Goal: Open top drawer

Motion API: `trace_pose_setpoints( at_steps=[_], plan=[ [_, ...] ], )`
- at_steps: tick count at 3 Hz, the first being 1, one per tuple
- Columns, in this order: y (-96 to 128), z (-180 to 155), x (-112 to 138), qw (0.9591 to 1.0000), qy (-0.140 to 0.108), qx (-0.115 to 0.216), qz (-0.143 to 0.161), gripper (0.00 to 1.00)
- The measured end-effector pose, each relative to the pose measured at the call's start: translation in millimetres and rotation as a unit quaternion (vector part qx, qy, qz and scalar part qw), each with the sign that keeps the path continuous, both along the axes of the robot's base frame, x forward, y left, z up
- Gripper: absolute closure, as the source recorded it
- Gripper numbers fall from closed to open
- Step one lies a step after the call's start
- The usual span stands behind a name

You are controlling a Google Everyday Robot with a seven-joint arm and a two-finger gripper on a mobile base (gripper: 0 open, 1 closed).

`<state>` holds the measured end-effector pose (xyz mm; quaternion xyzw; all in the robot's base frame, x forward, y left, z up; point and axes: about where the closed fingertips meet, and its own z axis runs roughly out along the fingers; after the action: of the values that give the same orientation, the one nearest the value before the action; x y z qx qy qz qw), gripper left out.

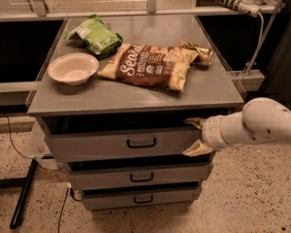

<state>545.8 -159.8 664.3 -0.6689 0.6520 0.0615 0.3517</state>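
Note:
The robot's gripper has its fingers spread wide across the end of the top drawer, so it should grab the drawer's upper corner (pixel 193 132) before pulling the drawer farther out.
The top drawer (pixel 106 144) is the widest grey front under the cabinet top, with a small black pull handle (pixel 141 142) at its middle. It stands a little out, with a dark gap above it. My gripper (pixel 193 137) is at the right end of this drawer front, reaching in from the right on a white arm (pixel 262 125). It is open: one tan fingertip (pixel 194 122) lies at the panel's top edge and the other at its bottom edge. The handle is well to the left of the gripper.
Two shorter grey drawers (pixel 140 177) sit below. The cabinet top (pixel 136 98) holds a white bowl (pixel 73 68), a green bag (pixel 94 37), a brown chip bag (pixel 150 66) and a small wrapper (pixel 198 53). A black leg (pixel 23 193) and cables lie on the speckled floor at the left.

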Motion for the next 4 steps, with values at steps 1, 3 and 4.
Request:
trace_pose_setpoints(
  at_steps=[1, 3, 4],
  plan=[
    [5.3, 2.3, 0.1, 0.9999, 0.001, 0.003, 0.010, 0.65],
    [6.5, 11.7, -4.4, 0.9999, 0.003, 0.005, 0.015, 1.00],
    [6.4, 12.5, -4.5, 0.9999, 0.003, 0.005, 0.016, 1.00]
  ],
)
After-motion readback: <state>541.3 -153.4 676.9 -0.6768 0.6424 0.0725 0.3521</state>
